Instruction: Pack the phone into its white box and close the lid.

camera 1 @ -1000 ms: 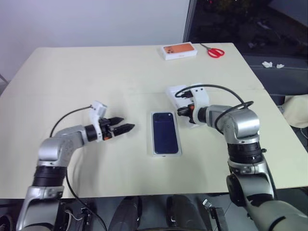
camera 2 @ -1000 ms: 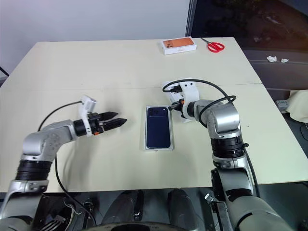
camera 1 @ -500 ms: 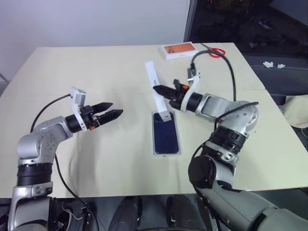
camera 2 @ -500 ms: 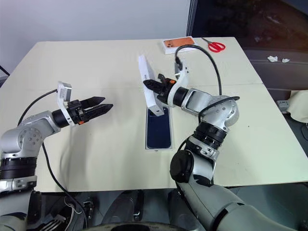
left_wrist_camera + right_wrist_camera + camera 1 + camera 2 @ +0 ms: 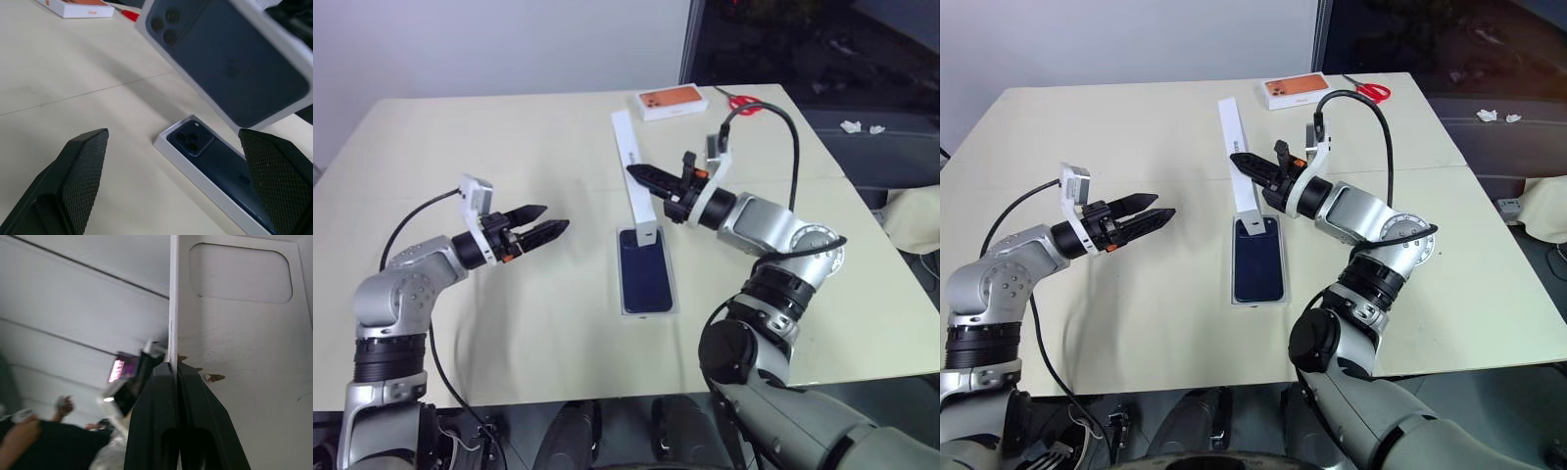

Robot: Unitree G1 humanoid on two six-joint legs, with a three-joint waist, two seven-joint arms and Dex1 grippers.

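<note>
I will release the tilted lid with my right gripper along the white box's long edge [image 5: 622, 259] nearest my left gripper. The lid is now raised above the box's far end.
The dark blue phone [image 5: 646, 274] lies back up in the white box [image 5: 624, 294] at the table's middle; its camera bump [image 5: 191, 141] shows at the far end. My right gripper [image 5: 641, 174] is shut on one long wall of the lid [image 5: 628, 157]. It holds the lid on edge, raised above the far end of the box. The lid's printed dark blue phone picture [image 5: 230, 63] faces my left gripper. Its white inner side [image 5: 244, 357] has a rounded recess. My left gripper [image 5: 553, 217] hangs open and empty, left of the box.
A white box with an orange phone picture [image 5: 670, 102] and red scissors [image 5: 744, 102] lie at the table's far edge. A seam [image 5: 73, 95] runs across the tabletop behind the box.
My right gripper has lifted the lid from the table right of the box and turned it on edge above the box's far end. My left gripper rose a little, still open.
</note>
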